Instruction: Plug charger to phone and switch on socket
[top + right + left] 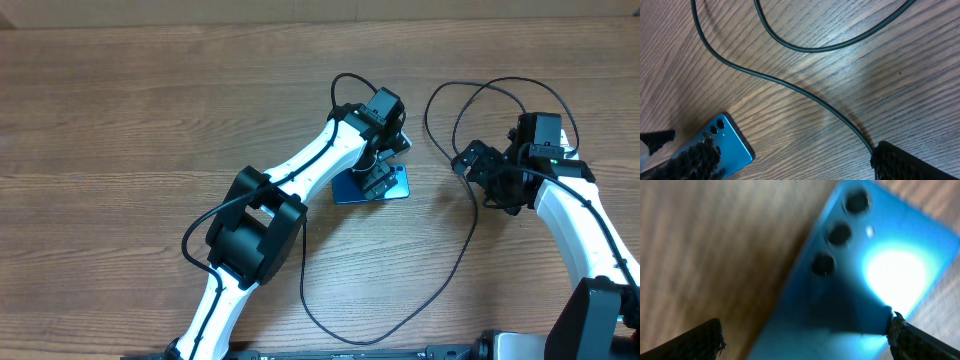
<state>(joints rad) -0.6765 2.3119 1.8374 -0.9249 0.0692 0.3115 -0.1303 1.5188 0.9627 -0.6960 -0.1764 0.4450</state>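
The phone lies at a slant across my left gripper's fingers, so that gripper should line up square with it and close on both long edges (771, 319) before it lifts.
The phone (396, 186) lies flat on the wooden table, its blue back with three lenses (839, 233) facing up. My left gripper (379, 175) hovers just over it, open, with the fingertips (710, 337) apart on either side of the phone's body (840, 305) and nothing gripped. The charger, a thin black cable (471, 236), loops across the table from the right arm round to the front. My right gripper (484, 168) is open over the table, and the cable (805, 95) runs up against its right finger (900, 162). The cable's plug tip is hidden. The socket is out of view.
The left arm (300, 165) stretches diagonally across the middle of the table. The right arm (585, 225) comes in from the right edge. In the right wrist view the phone (727, 142) lies behind the left finger. Bare wood lies at the far left and back.
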